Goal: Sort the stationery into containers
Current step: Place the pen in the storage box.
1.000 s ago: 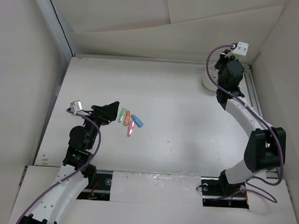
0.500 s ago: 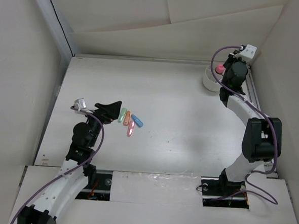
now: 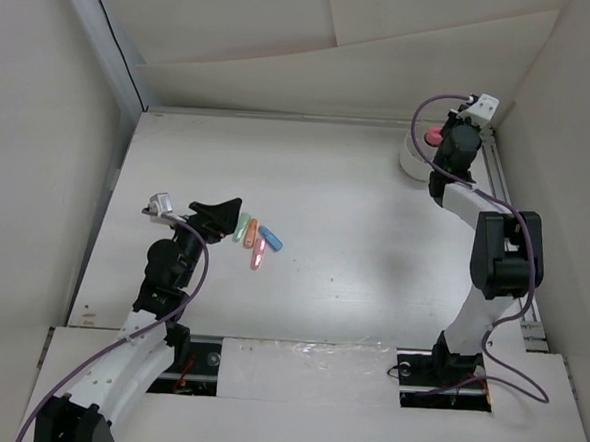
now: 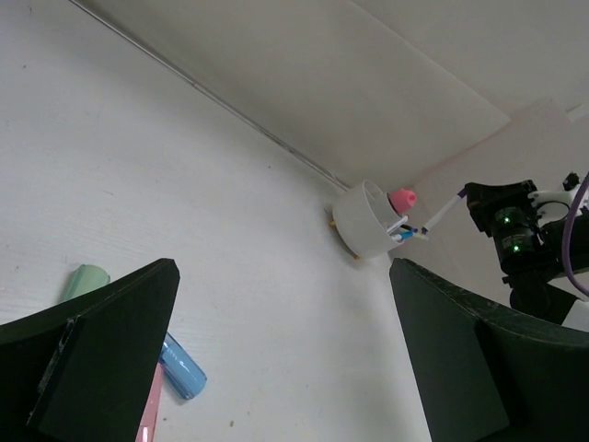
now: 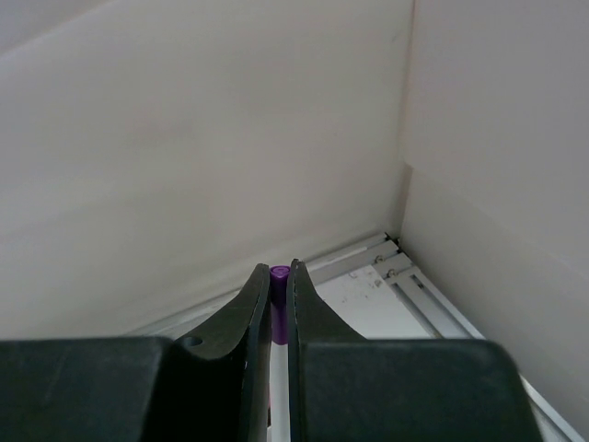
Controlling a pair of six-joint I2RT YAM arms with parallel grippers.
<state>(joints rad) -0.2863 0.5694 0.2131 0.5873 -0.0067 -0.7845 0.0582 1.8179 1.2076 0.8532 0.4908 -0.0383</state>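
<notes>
Next, my right gripper releases the thin white pen inside the round white cup (image 3: 443, 153), beside the pink capped bottle. The pen now slants down to the cup.
The round white cup (image 3: 409, 160) stands at the back right, with a pink capped bottle (image 3: 433, 137) and thin pens (image 4: 405, 232) in it. My right gripper (image 3: 452, 140) is beside the cup and shut on a thin white pen with a purple end (image 5: 279, 299). In the left wrist view this pen (image 4: 444, 209) slants down to the cup (image 4: 363, 219). Green (image 3: 240, 228), orange (image 3: 250, 232), pink (image 3: 259, 253) and blue (image 3: 270, 240) highlighters lie together on the table at the left. My left gripper (image 3: 220, 216) is open and empty just left of them.
White walls close in the table at the back and both sides. A metal rail (image 3: 502, 184) runs along the right edge beside the cup. The right arm (image 3: 503, 254) stands along the right side.
My right gripper has drawn back from over the cup toward the right wall, uncovering the pink cap. The left arm has shifted only slightly.
</notes>
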